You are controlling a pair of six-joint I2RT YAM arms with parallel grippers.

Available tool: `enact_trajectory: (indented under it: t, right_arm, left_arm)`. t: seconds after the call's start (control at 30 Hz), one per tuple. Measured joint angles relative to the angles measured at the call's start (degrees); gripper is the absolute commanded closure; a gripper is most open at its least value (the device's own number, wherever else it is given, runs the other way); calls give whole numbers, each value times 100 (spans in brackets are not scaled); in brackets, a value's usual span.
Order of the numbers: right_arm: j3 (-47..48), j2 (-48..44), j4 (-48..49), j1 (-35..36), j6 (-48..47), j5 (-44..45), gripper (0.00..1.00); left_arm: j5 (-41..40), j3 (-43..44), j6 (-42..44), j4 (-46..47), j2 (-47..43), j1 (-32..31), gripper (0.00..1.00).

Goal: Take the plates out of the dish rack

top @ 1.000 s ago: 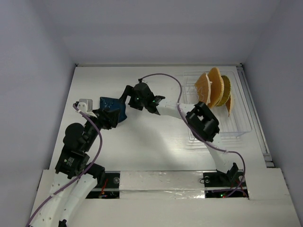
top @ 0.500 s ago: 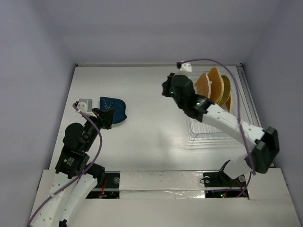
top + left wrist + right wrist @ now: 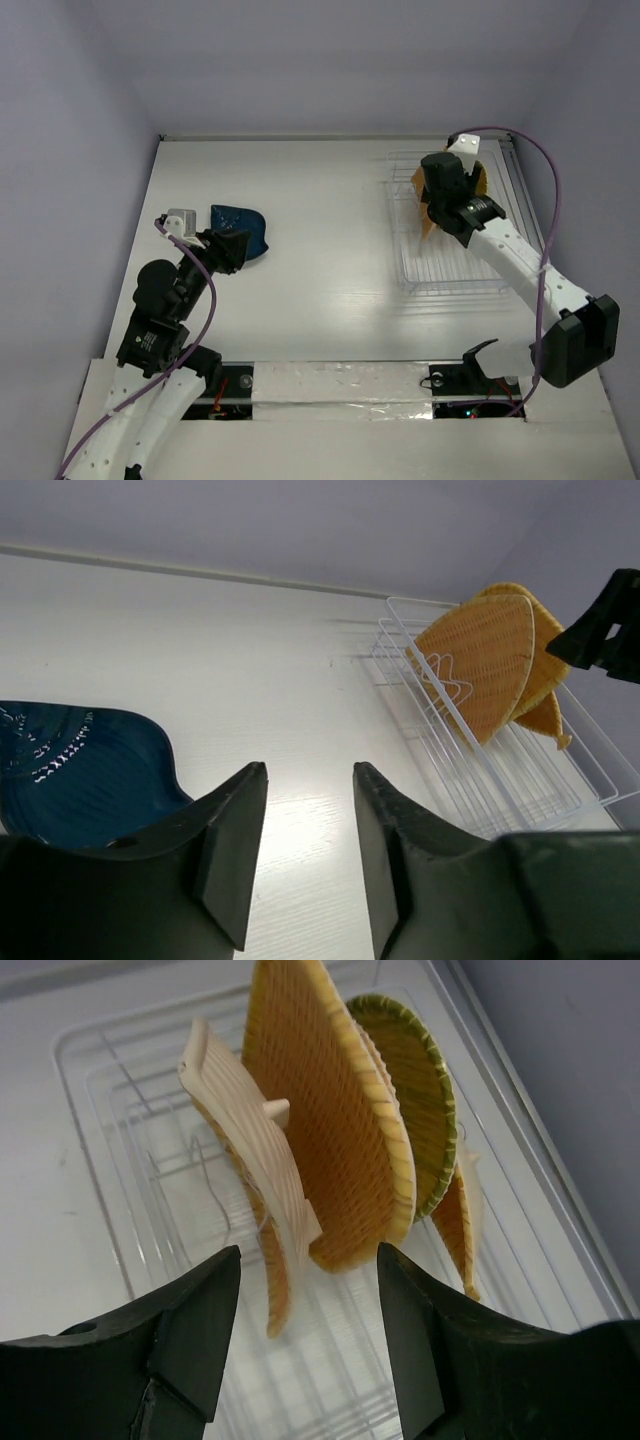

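Observation:
Next, my right gripper goes to the near edge of the ribbed plate (image 3: 427, 214) (image 3: 292, 1272) with the pale back and closes there.
The dark blue plate (image 3: 240, 228) lies flat on the table at the left and also shows in the left wrist view (image 3: 80, 770). My left gripper (image 3: 230, 250) (image 3: 310, 770) is open and empty just beside it. Orange-yellow plates stand upright in the white wire dish rack (image 3: 450, 270) (image 3: 120, 1110): a ribbed one with a pale back (image 3: 250, 1150), a woven one (image 3: 330, 1130) and a green-rimmed round one (image 3: 410, 1090). Another orange edge (image 3: 460, 1230) shows at the far right. My right gripper (image 3: 440, 195) (image 3: 308, 1250) is open and empty above them.
The rack (image 3: 520, 780) stands at the table's back right, close to the right wall. A raised rail (image 3: 535, 250) runs along the table's right edge. The back wall (image 3: 330, 70) rises just behind the rack.
My right arm has swung from beside the blue plate at the left across to above the rack. The blue plate and my left arm have stayed put.

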Motion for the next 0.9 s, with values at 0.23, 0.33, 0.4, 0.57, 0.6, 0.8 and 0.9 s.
enact_trajectory:
  t: [0.23, 0.33, 0.4, 0.57, 0.6, 0.8, 0.9]
  right_arm:
    - [125, 850, -57, -243, -339, -216, 46]
    - [258, 1204, -46, -407, -446, -302, 50]
    - [369, 1438, -42, -507, -514, -310, 54]
    - [619, 1987, -15, -605, -721, -262, 72]
    - [625, 2026, -15, -605, -761, -254, 74]
    - [732, 2046, -76, -608, -997, -149, 100]
    - [787, 2046, -120, -546, -1110, -48, 100]
  left_arm:
    - [39, 0, -2, 0, -2, 0, 57]
    - [44, 0, -2, 0, -2, 35, 57]
    - [44, 0, -2, 0, -2, 39, 57]
    - [44, 0, -2, 0, -13, 39, 57]
    - [44, 0, -2, 0, -17, 39, 57]
    - [50, 0, -2, 0, -24, 39, 57]
    - [66, 0, -2, 0, -31, 39, 57]
